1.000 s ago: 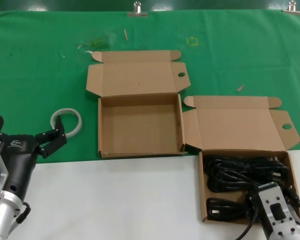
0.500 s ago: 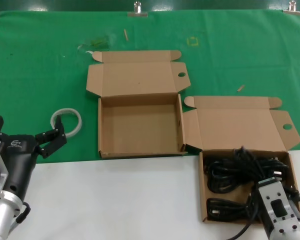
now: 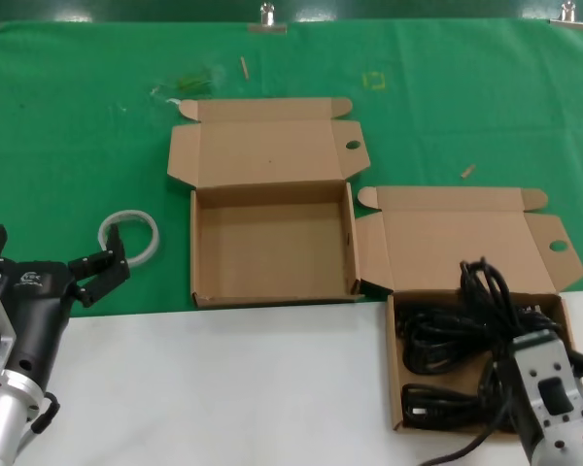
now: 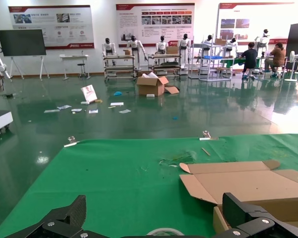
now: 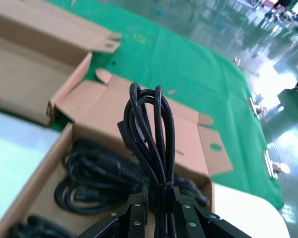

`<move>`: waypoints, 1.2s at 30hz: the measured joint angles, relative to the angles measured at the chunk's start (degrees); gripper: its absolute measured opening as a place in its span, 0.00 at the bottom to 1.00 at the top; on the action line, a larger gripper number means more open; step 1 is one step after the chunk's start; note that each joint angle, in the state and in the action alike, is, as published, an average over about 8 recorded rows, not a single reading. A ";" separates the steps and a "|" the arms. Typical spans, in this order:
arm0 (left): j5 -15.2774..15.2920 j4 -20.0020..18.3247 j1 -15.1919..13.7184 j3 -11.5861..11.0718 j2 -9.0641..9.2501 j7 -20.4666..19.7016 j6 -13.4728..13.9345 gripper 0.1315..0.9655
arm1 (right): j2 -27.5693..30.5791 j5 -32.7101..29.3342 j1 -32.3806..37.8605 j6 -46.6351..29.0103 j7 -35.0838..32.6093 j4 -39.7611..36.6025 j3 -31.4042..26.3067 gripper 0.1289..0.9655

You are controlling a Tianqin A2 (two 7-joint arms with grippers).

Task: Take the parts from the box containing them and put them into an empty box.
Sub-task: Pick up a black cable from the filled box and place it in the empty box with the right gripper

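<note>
The black cable bundle, now upright above the box of parts, will be released by my right gripper on the bottom of the empty box, over toward the white ring's side (image 3: pixel 257 241) (image 5: pixel 5 69).
My right gripper (image 3: pixel 510 342) is shut on a bundle of black cable (image 3: pixel 484 291) and holds it upright above the box of parts (image 3: pixel 394 374) at the front right. In the right wrist view the bundle (image 5: pixel 150 124) rises from between my closed gripper (image 5: pixel 160 199). More coiled cables (image 3: pixel 435 348) lie in that box, also in the right wrist view (image 5: pixel 92 173). The empty box (image 3: pixel 272 248) stands open in the middle, to the left of it. My left gripper (image 3: pixel 49 257) is open and parked at the front left.
A white ring (image 3: pixel 129 236) lies on the green cloth just beyond my left gripper, and shows in the left wrist view (image 4: pixel 164 231). Both box lids lie folded back away from me. The white table strip runs along the front.
My right gripper has lifted the cable bundle up out of the box of parts. The left arm has not moved.
</note>
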 joint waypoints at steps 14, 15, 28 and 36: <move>0.00 0.00 0.00 0.00 0.00 0.00 0.00 1.00 | 0.01 0.00 12.41 -0.18 2.39 -2.79 -8.58 0.11; 0.00 0.00 0.00 0.00 0.00 0.00 0.00 1.00 | 0.01 0.00 13.78 -0.64 2.84 -3.92 -9.51 0.11; 0.00 0.00 0.00 0.00 0.00 0.00 0.00 1.00 | 0.09 0.00 31.89 -9.76 14.78 -22.71 -25.36 0.11; -0.01 0.00 0.00 0.00 0.00 0.01 0.00 1.00 | 0.25 0.00 39.39 -13.82 22.64 -30.97 -34.27 0.11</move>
